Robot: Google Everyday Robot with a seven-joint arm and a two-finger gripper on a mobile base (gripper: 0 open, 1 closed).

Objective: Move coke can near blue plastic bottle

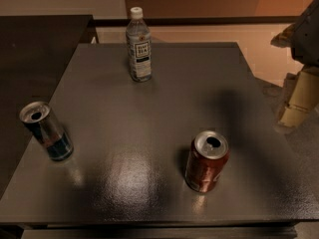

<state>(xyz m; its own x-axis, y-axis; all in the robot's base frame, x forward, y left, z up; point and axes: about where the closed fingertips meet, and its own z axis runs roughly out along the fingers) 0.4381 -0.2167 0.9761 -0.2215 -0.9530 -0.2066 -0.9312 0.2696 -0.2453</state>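
The coke can's upper body [207, 158], just below its silver top, is the spot my gripper will go to next and close on.
The coke can [206, 161], red with a silver top and an open pull-tab hole, stands upright near the front right of the dark grey table [164, 98]. The plastic bottle [138, 45], clear with a white cap and a white and dark blue label, stands upright at the back middle of the table. My gripper [295, 106] hangs at the right edge of the view, above the table's right side, well to the right of and behind the can. It holds nothing that I can see.
A slim blue-and-silver can [47, 131] stands upright near the table's left edge. A darker surface [35, 49] adjoins the table at the left. Pale floor and a wall lie behind the table.
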